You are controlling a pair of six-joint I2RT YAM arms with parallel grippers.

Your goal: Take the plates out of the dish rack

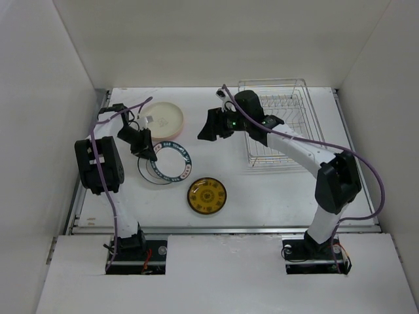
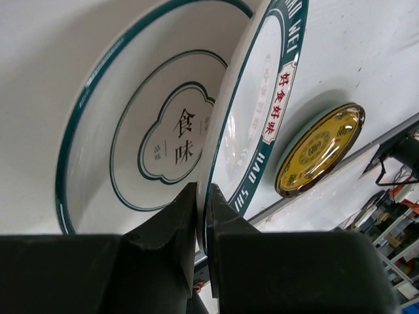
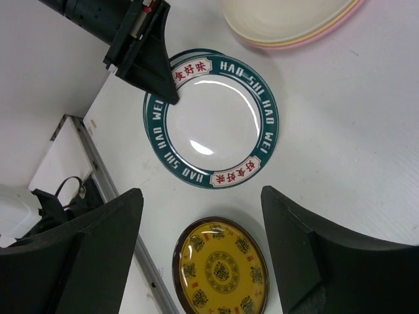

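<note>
The teal-rimmed white plate, now tilted over the ringed plate, will be let go by my left gripper on top of the white plate with thin dark rings (image 1: 159, 163) (image 2: 175, 133).
My left gripper (image 1: 149, 154) is shut on the rim of a white plate with a broad teal lettered rim (image 1: 169, 163). That plate lies tilted over a white plate with thin dark rings (image 1: 145, 173). The left wrist view shows my fingertips (image 2: 190, 203) pinching the teal rim (image 2: 262, 111) above the ringed plate (image 2: 150, 118). A pink and cream stack (image 1: 163, 119) sits behind. A mustard patterned plate (image 1: 207, 195) lies in front. The silver wire dish rack (image 1: 278, 124) holds no plates that I can see. My right gripper (image 1: 208, 125) is open and empty, left of the rack.
The right wrist view looks down on the teal-rimmed plate (image 3: 209, 118), the mustard plate (image 3: 219, 268), the stack (image 3: 288, 23) and my left gripper (image 3: 171, 97). White walls enclose the table; its metal front edge (image 1: 222, 229) runs near the mustard plate.
</note>
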